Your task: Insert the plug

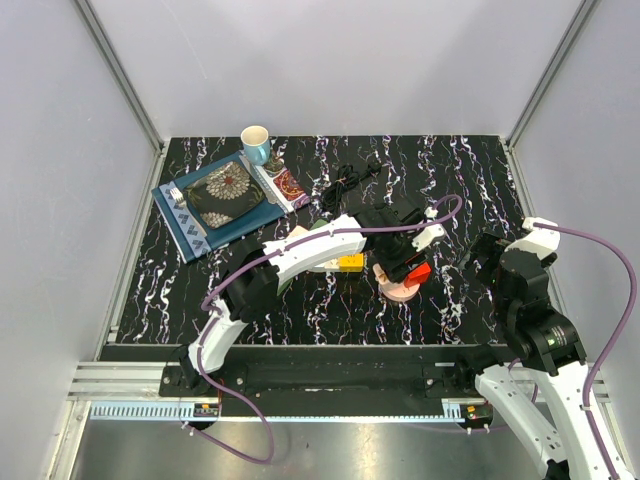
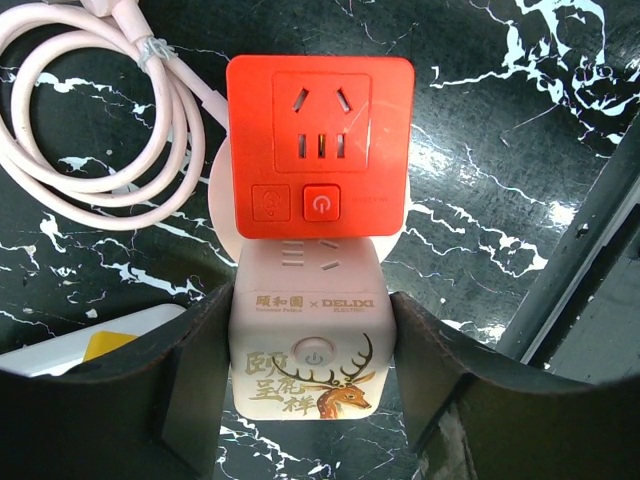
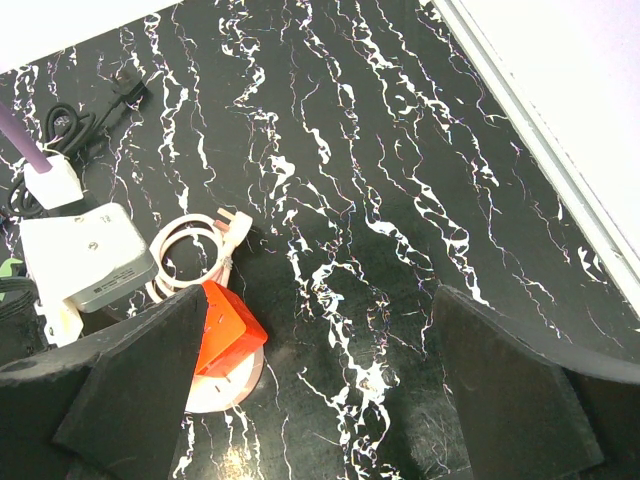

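Note:
My left gripper will release the pink cube on the round pink base (image 1: 398, 280) (image 2: 317, 268), up against the red cube adapter. The round pink base now has its coiled cable beside it.
A red cube adapter (image 2: 320, 145) sits plugged on the front of a pale pink cube socket (image 2: 308, 370) with a deer print; both show in the top view (image 1: 405, 277). My left gripper (image 2: 310, 305) is shut on the pink cube, one finger on each side. The round base's pink cable (image 2: 90, 130) lies coiled beside it, and its pink plug (image 3: 225, 222) rests loose on the table. My right gripper (image 3: 320, 370) is open and empty above bare table to the right of the cubes, also in the top view (image 1: 487, 252).
A white power strip with a yellow part (image 1: 335, 262) lies under my left arm. A black cable (image 1: 350, 180) lies behind it. A blue mat with a patterned dish (image 1: 215, 200) and a cup (image 1: 256, 143) stand at the back left.

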`<state>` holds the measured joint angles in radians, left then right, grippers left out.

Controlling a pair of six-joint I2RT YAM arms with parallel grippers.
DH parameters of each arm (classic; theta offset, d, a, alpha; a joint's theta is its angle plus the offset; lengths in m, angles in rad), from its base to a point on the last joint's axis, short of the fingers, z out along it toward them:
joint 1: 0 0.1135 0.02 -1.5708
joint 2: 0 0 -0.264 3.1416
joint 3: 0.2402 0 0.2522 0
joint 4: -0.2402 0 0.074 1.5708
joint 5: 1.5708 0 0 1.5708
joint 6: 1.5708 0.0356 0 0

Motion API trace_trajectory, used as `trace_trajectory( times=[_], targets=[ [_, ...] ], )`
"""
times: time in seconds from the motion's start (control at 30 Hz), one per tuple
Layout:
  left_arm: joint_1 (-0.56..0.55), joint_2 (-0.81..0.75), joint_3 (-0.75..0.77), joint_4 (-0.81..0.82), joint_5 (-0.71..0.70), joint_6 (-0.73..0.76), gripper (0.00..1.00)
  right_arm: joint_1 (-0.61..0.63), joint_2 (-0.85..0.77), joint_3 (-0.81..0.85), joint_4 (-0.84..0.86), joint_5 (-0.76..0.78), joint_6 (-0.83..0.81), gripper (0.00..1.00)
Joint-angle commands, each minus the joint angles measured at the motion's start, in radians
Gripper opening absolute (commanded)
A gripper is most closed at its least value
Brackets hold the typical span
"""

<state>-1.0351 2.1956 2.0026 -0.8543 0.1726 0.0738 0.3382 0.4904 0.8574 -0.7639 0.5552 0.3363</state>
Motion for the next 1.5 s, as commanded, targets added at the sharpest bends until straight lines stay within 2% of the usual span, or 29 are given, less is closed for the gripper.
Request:
trace_trajectory(
  times=[0.0, 0.3, 0.77, 0.97, 1.1, 1.3, 1.47],
  targets=[
    [-0.003, -0.03, -0.001, -0.064, 0.018, -0.02, 0.0, -0.001, 0.004, 0.003, 0.035, -0.008, -0.008, 1.0],
    [-0.003, -0.036, 0.016, -0.084, 0.027, -0.032, 0.0, -0.002, 0.002, 0.003, 0.035, -0.008, -0.008, 0.99],
    [-0.002, 0.067, 0.065, -0.057, -0.028, -0.011, 0.0, -0.001, -0.001, 0.002, 0.035, -0.011, -0.008, 1.0],
    [-0.002, 0.088, 0.051, -0.019, -0.035, -0.012, 0.03, -0.001, 0.005, 0.005, 0.037, -0.015, -0.011, 1.0],
    [-0.002, 0.112, 0.042, -0.017, -0.022, -0.009, 0.0, -0.001, 0.01, 0.003, 0.038, -0.017, -0.011, 1.0],
    [-0.002, 0.083, -0.089, 0.034, -0.021, -0.017, 0.0, -0.001, 0.013, 0.003, 0.038, -0.018, -0.01, 1.0],
    [-0.002, -0.002, -0.281, 0.127, -0.027, -0.058, 0.0, -0.001, 0.011, -0.001, 0.043, -0.023, -0.005, 1.0]
  ],
)
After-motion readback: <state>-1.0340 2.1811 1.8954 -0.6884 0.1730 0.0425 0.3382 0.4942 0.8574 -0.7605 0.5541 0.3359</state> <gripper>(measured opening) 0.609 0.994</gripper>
